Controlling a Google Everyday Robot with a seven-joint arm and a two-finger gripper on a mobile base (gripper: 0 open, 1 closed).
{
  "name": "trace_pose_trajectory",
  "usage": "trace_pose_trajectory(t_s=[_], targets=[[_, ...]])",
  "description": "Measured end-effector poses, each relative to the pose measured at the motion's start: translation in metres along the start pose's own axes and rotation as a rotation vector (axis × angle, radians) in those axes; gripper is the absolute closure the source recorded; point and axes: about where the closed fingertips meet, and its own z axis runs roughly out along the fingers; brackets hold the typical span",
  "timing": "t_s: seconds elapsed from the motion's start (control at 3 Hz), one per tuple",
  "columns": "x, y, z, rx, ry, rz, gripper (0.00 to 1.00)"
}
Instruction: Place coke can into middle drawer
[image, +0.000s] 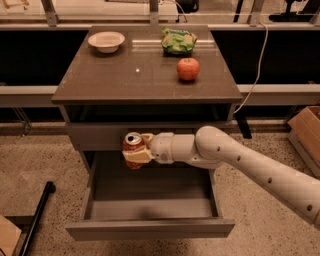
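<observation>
My gripper needs to release the coke can around the middle of the open middle drawer's grey bottom (153, 195).
The coke can (133, 146), red with a silver top, is held upright in my gripper (137, 150), whose fingers are shut around its sides. The white arm reaches in from the right. The can hangs in the air above the back left part of the open middle drawer (150, 202), in front of the shallower grey drawer front (100, 135) above it. The drawer is pulled out wide and its flat grey floor shows nothing on it.
On the cabinet top (110, 75) stand a white bowl (106, 40), a green snack bag (178, 41) and a red apple (188, 68). A cardboard box (306, 132) is at the right, a black pole (37, 217) lies on the floor at lower left.
</observation>
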Motion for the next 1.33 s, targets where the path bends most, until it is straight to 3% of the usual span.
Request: trace_pose_trajectory(t_s=[0.33,0.67,1.33], targets=[[0.008,0.000,0.003,-0.005,-0.003,0.015,1.00],[0.023,0.002,0.009,0.017,0.047,0.010,1.00],[0.090,-0.007,0.012,0.077,0.087,-0.059,1.00]])
